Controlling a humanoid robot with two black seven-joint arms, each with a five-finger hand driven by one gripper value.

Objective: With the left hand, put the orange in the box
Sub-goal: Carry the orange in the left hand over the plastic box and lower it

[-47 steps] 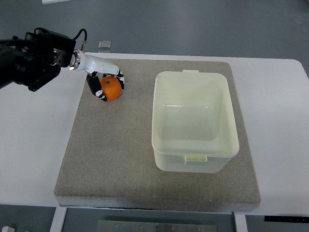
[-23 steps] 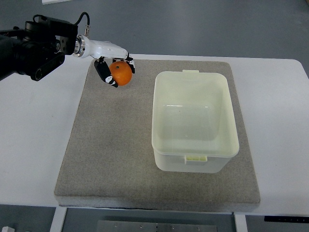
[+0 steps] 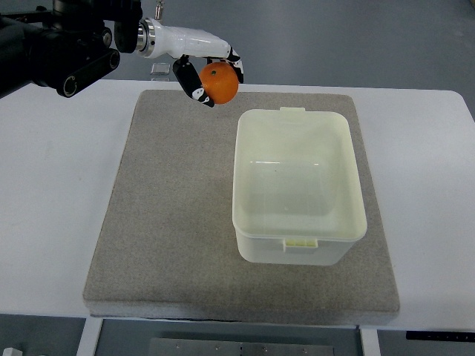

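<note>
Once the robot's left gripper lets go, the orange will rest in the pale yellow box [image 3: 323, 225] against its near side.
My left hand [image 3: 211, 78] holds the orange [image 3: 220, 82] in the air above the far edge of the grey mat [image 3: 171, 215], its white and black fingers curled round the fruit. The arm enters from the upper left. The pale yellow box [image 3: 300, 185] stands open and empty on the right half of the mat. The orange hangs just left of the box's far left corner and above it. The right arm is nowhere in the picture.
The mat lies on a white table [image 3: 52, 208]. A small clear object [image 3: 159, 69] sits on the table just beyond the mat's far edge, behind the hand.
The left hand has lifted the orange off the mat and carried it up and to the right, toward the box's far left corner.
</note>
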